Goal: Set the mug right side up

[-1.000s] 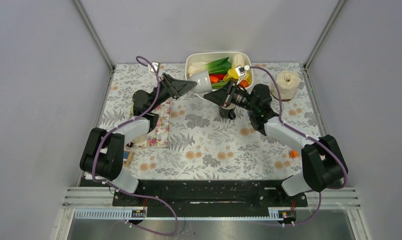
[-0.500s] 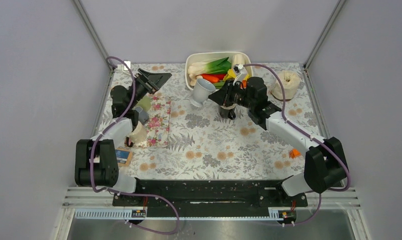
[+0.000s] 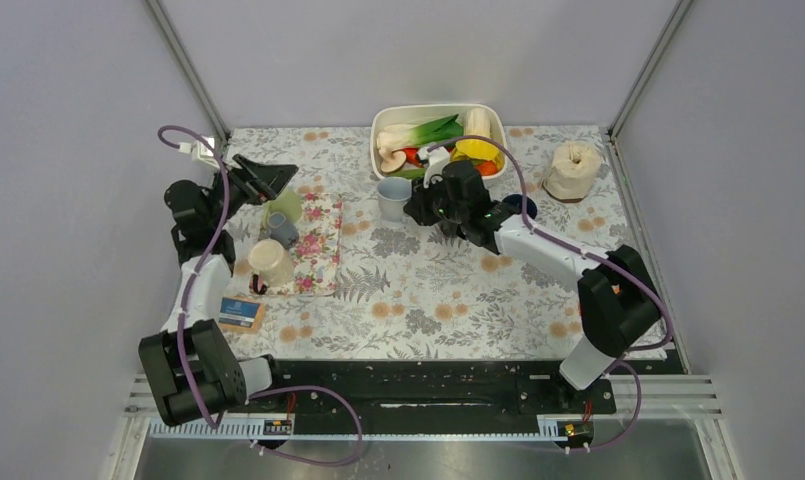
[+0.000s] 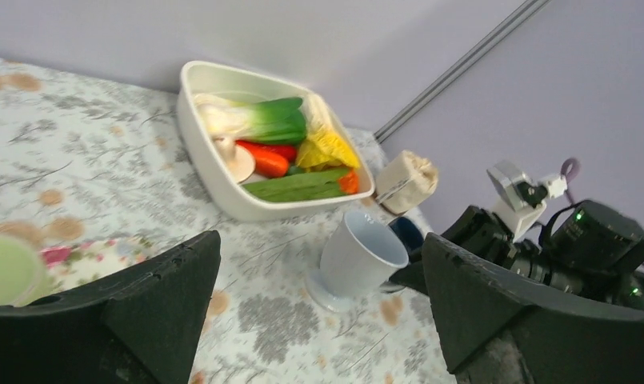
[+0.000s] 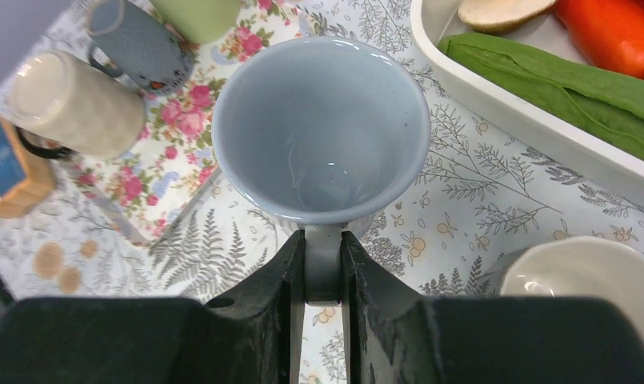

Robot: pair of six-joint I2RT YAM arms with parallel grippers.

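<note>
I should use my right gripper to set the pale blue-grey mug down on the tablecloth (image 3: 381, 213) (image 5: 330, 170) between the floral mat and the white tub.
The pale blue-grey mug (image 3: 392, 196) hangs in my right gripper with its opening up, slightly tilted, its foot still above the floral tablecloth in front of the white tub. My right gripper (image 3: 419, 206) is shut on the mug's handle (image 5: 322, 268); the right wrist view looks straight into the empty mug (image 5: 322, 120). My left gripper (image 3: 270, 180) is open and empty, drawn back to the far left. The left wrist view shows the mug (image 4: 362, 256) well ahead, between its spread fingers (image 4: 166, 296).
A white tub (image 3: 378, 125) of vegetables sits behind the mug. A dark blue bowl (image 3: 523, 205) and a cream roll (image 3: 572, 170) are to the right. A floral mat (image 3: 323, 250) on the left carries a green cup (image 3: 283, 207), a grey mug (image 3: 283, 232) and a cream mug (image 3: 268, 262).
The left gripper left the mug and swung back to the far left. The right gripper carried the mug down and slightly toward the front, turning it from tilted sideways to opening-up above the table.
</note>
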